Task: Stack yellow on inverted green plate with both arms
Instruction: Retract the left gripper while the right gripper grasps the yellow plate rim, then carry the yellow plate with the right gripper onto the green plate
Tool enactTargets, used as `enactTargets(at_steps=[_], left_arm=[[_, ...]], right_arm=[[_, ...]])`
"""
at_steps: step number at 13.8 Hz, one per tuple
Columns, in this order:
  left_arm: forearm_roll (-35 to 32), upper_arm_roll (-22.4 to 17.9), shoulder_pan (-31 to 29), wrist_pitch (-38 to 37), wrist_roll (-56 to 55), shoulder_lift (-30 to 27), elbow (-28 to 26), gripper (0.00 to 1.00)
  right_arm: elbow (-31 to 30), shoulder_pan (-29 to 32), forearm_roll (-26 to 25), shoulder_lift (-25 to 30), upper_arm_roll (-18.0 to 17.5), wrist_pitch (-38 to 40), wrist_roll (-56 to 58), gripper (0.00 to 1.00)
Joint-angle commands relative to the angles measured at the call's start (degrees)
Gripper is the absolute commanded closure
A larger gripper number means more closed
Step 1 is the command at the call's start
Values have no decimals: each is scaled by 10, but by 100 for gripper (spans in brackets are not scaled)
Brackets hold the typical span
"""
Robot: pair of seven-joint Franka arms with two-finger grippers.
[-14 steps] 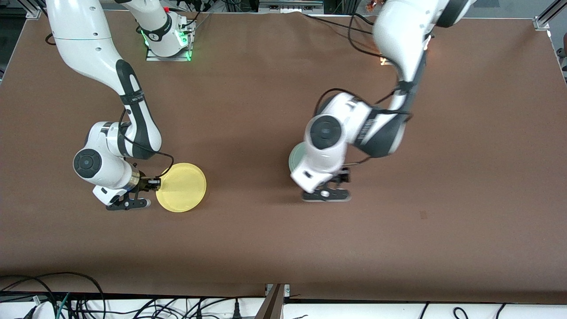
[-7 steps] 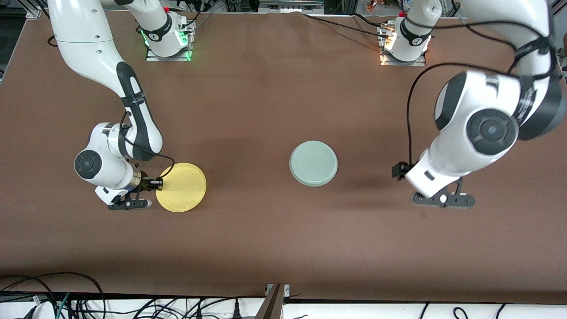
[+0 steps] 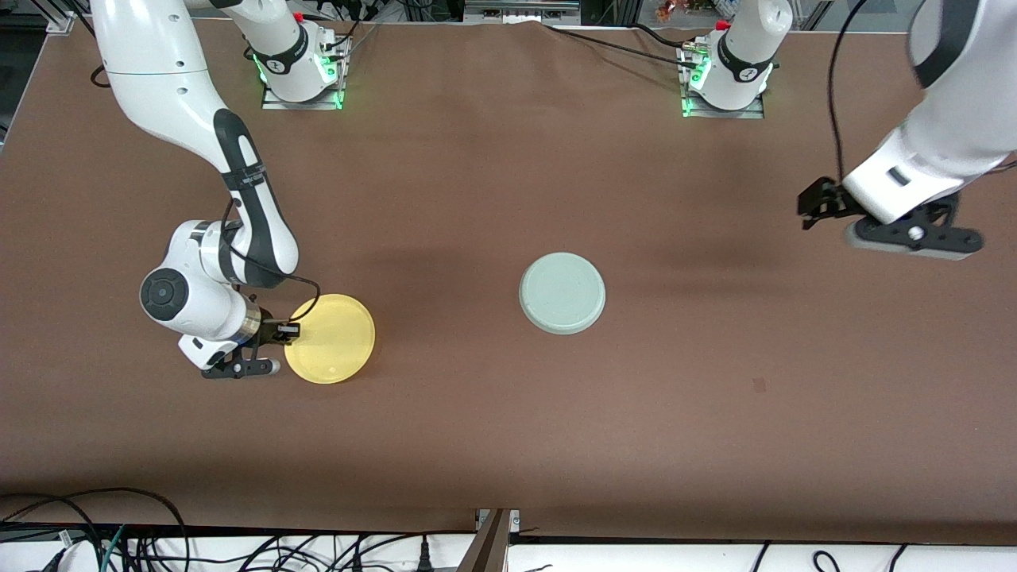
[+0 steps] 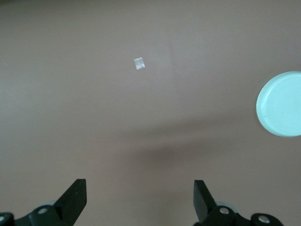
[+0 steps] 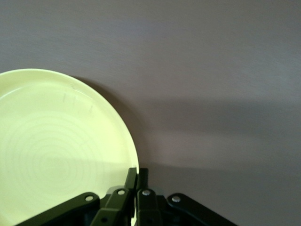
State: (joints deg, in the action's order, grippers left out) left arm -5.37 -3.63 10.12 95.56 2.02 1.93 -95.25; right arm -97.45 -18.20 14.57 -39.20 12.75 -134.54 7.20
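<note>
I should release the yellow plate from my right gripper squarely on the upturned base of the pale green plate (image 3: pixel 564 289).
The yellow plate (image 3: pixel 330 339) lies toward the right arm's end of the table. My right gripper (image 3: pixel 288 330) is shut on its rim, at the edge toward the right arm's end; the right wrist view shows the fingers (image 5: pixel 137 178) pinching the plate's rim (image 5: pixel 56 146). The pale green plate (image 3: pixel 562 293) lies upside down near the table's middle and also shows in the left wrist view (image 4: pixel 281 104). My left gripper (image 3: pixel 818 204) is open and empty, up in the air over bare table toward the left arm's end, well away from the green plate; its fingers (image 4: pixel 75 197) stand wide apart.
The brown table top (image 3: pixel 508 413) carries only the two plates. A small pale mark (image 3: pixel 759 385) is on the table nearer the camera than the green plate; it also shows in the left wrist view (image 4: pixel 138 63). Cables hang below the table's front edge.
My left arm has let go of the green plate and swung away toward its own end of the table, rising. My right gripper and the yellow plate have shifted slightly toward the table's middle.
</note>
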Motion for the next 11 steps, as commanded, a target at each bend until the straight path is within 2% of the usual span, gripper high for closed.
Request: enactTargets(at_steps=[1,2,4,5,8,11], left_arm=[[-9,7,-22,6,-64,13,22,0],[-10,9,-22,2,-82,27,36,0],[-10,16,-21,-34,-71,17,44,0],[-8,12,-24,-35,-68,15,51,0],[3,10,-52,-49,-52,10,52,0],[7,7,-57,-51,-52,4,50,0]], right_arm=[[30,-3,14,15,-23,52,-35,100],[53,-3,24,21,-38,86,-70,100],[101,-3,36,23,-84,136,-157,100],[120,-4,37,22,-106,145,-206,100],[125,-22,31,22,-183,129,-341,100],[118,-127,28,15,-186,54,-456,100]])
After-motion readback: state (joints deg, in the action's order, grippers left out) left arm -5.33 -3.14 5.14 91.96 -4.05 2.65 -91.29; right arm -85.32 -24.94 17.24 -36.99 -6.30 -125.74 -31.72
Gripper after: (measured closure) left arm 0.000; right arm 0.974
